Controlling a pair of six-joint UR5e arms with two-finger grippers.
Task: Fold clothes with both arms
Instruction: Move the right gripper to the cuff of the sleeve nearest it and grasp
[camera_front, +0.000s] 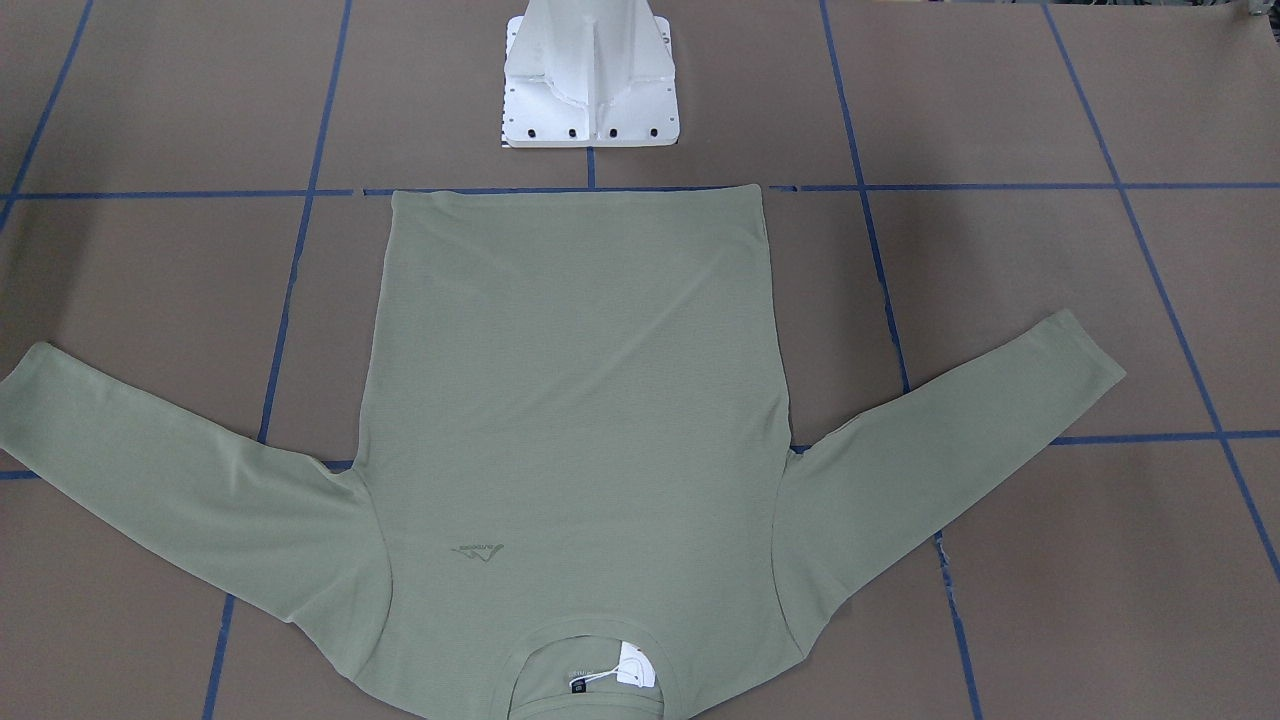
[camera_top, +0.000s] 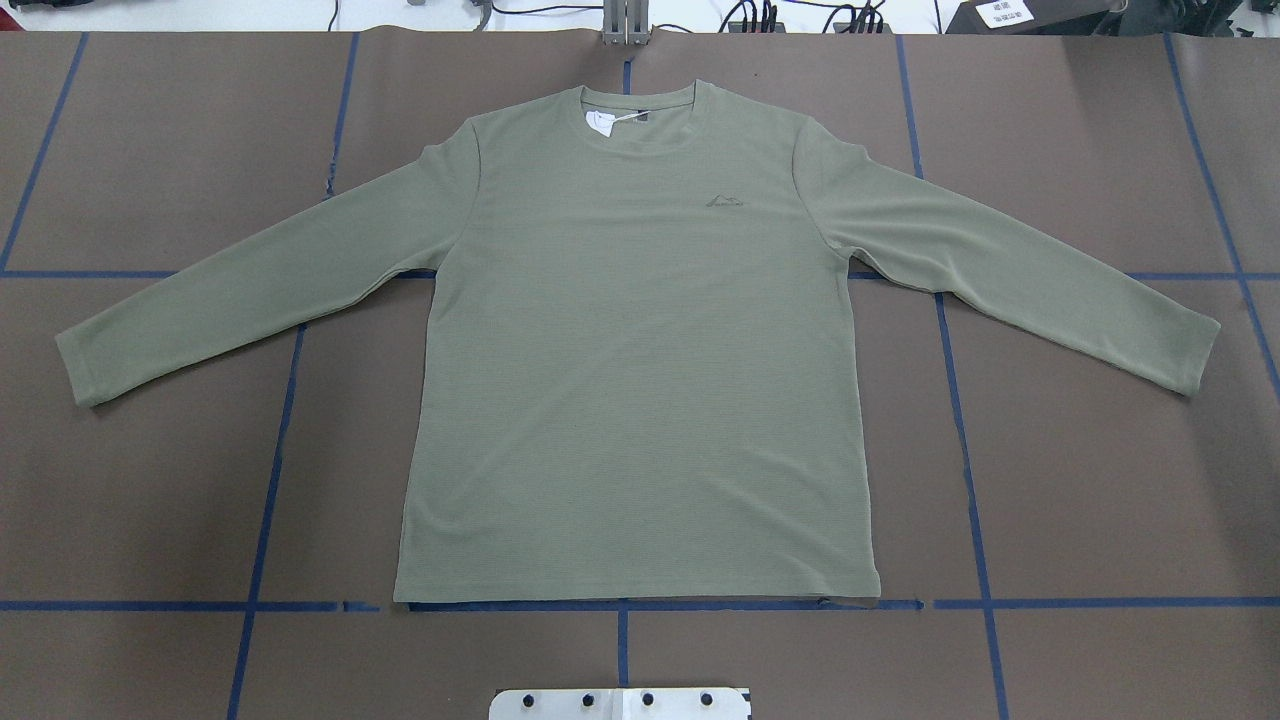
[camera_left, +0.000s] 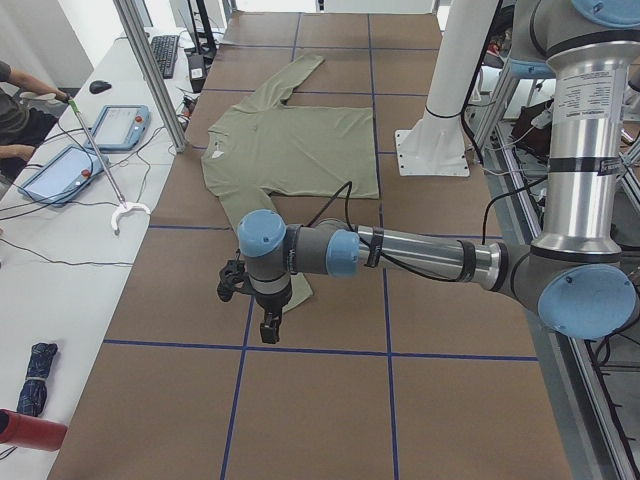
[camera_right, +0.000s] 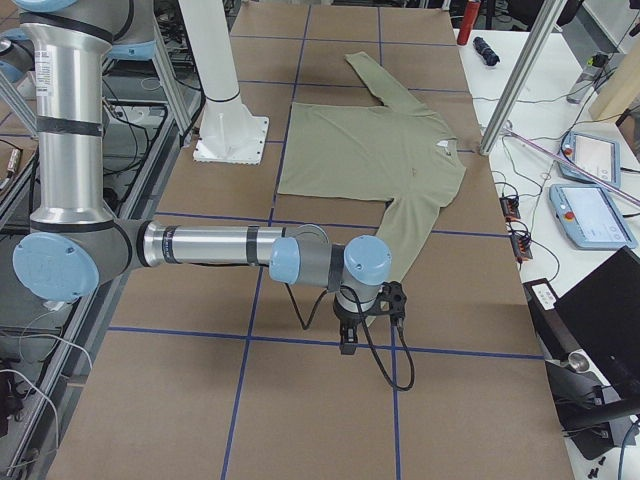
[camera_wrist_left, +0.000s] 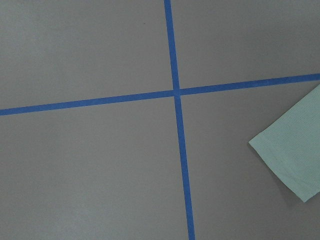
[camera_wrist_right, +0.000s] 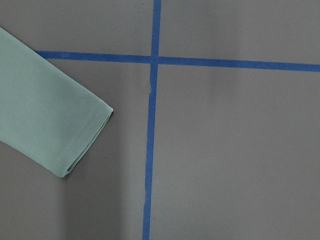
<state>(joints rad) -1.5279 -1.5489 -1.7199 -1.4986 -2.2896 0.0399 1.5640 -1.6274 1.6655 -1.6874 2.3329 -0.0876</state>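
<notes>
My right gripper needs to close on the middle of the cuff (camera_front: 17, 383) (camera_wrist_right: 78, 139) of the sage-green shirt's sleeve on the small chest logo's side.
The sage-green shirt (camera_top: 640, 340) lies flat and face up on the brown table, both sleeves spread out and the collar with its white tag (camera_front: 636, 664) on the side away from the robot. In the exterior left view my left gripper (camera_left: 269, 330) hangs just beyond the near sleeve's end, pointing down. My right gripper (camera_right: 348, 343) hangs the same way past the other sleeve's end in the exterior right view. I cannot tell whether either is open or shut. One cuff (camera_wrist_left: 290, 155) shows in the left wrist view and another cuff (camera_wrist_right: 75, 130) in the right wrist view, with no fingers in sight.
Blue tape lines (camera_top: 960, 400) grid the table. The white pedestal base (camera_front: 590, 85) stands just behind the shirt's hem. Side benches hold teach pendants (camera_left: 115, 125), a keyboard, a red bottle (camera_left: 30, 430) and a laptop (camera_right: 605, 300). A person's arm (camera_left: 15, 110) rests at one bench.
</notes>
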